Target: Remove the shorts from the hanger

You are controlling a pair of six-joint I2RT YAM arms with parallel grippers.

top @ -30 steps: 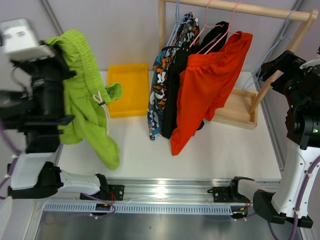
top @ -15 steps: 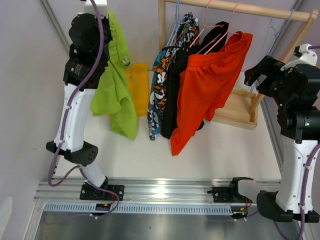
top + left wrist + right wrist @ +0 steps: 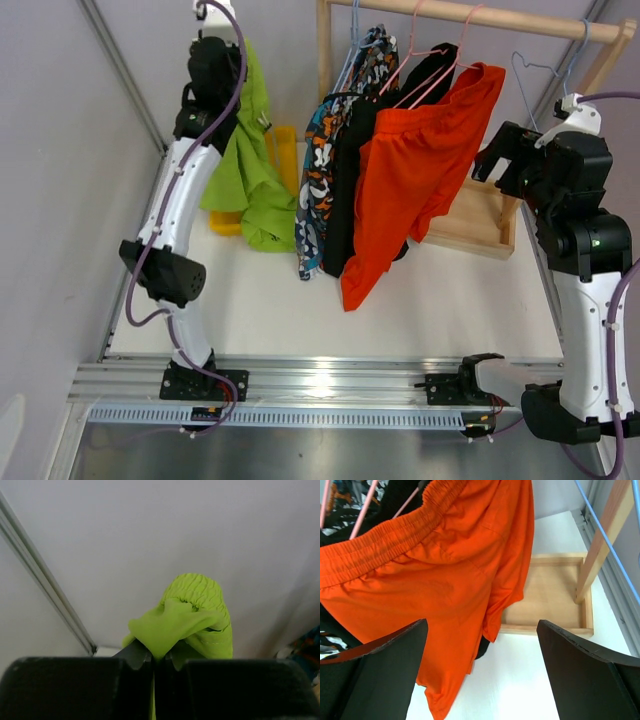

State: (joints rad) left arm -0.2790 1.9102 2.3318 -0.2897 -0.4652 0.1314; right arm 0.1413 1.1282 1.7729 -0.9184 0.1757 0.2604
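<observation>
The sloping arm [image 3: 462, 66] just below the hook of the pink hanger that holds the orange-red shorts should be grabbed next by my right gripper.
My left gripper [image 3: 222, 75] is raised high at the back left and shut on the lime green shorts [image 3: 247, 170], which hang down over the yellow tray; its wrist view shows the green fabric [image 3: 192, 615] pinched between the fingers. The orange-red shorts [image 3: 420, 170] hang on a pink hanger [image 3: 432, 70] from the wooden rail [image 3: 480, 15], with black shorts [image 3: 345, 190] and patterned shorts [image 3: 318, 160] beside them. My right gripper [image 3: 500, 160] is open and empty, to the right of the orange-red shorts [image 3: 440, 580].
A yellow tray [image 3: 282, 150] lies on the white table behind the green shorts. The rack's wooden base tray [image 3: 478, 225] and leg [image 3: 605, 540] stand at the right. An empty blue wire hanger [image 3: 530, 70] hangs near the right gripper.
My left arm has swung from the near left down to the back, carrying the green shorts over the yellow tray. My right arm has turned its gripper towards the orange-red shorts.
</observation>
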